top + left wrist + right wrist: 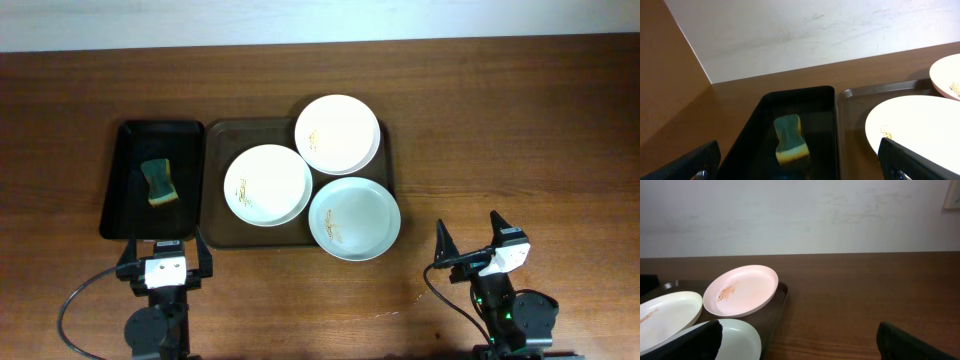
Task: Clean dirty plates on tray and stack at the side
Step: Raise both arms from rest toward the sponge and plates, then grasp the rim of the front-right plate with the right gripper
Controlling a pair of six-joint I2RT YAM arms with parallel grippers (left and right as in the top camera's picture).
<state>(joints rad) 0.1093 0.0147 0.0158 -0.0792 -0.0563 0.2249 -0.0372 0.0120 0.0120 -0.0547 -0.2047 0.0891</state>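
I will close my left gripper on the middle of the green and yellow sponge (pixel 159 182) (pixel 789 135) in the black tray, because the plates need to be wiped.
Three plates with small orange-brown smears lie on the dark brown tray (pixel 222 232): a white one (pixel 337 133) at the back right, a white one (pixel 267 184) at the left, and a pale blue-green one (pixel 354 217) at the front right, overhanging the rim. The tray (pixel 852 117) and left white plate (pixel 917 125) show in the left wrist view. The back white plate (pixel 742 290) and pale blue-green plate (pixel 737 337) show in the right wrist view. My left gripper (pixel 166 251) is open and empty near the front edge. My right gripper (pixel 470 239) is open and empty, right of the tray.
A smaller black tray (pixel 127 215) stands left of the brown tray and holds a green and yellow sponge (pixel 159 182), also seen in the left wrist view (pixel 790 137). Bare wooden table (pixel 500 130) lies right of the trays.
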